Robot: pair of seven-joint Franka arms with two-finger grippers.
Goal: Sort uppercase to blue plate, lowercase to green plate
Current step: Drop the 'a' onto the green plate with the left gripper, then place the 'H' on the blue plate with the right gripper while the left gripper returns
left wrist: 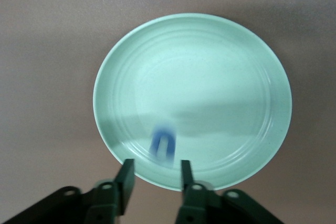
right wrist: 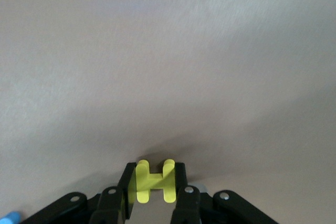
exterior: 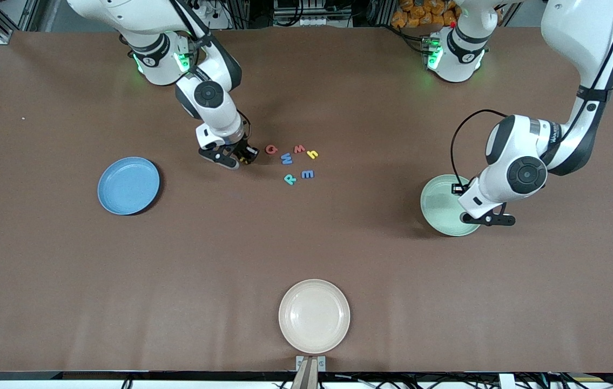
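Note:
The robot's right gripper will release the yellow H on the blue plate (exterior: 141, 192), between the plate's middle and the plate's rim facing the letters.
My right gripper (exterior: 244, 156) is shut on the yellow H (right wrist: 152, 182), low over the table beside the letter cluster, on the side toward the blue plate (exterior: 128, 185). The red Q (exterior: 271, 149), blue W (exterior: 286, 158), red w (exterior: 299, 148), yellow h (exterior: 312, 154), teal R (exterior: 290, 179) and blue e (exterior: 308, 174) lie on the table. My left gripper (left wrist: 155, 171) is open over the edge of the green plate (left wrist: 210, 87). A blurred blue letter (left wrist: 164, 145) is in the plate under it. In the front view the arm hides that letter.
A cream plate (exterior: 314, 316) sits near the table's edge nearest the front camera, in the middle. The blue plate, toward the right arm's end, holds nothing. The green plate (exterior: 441, 208) is toward the left arm's end.

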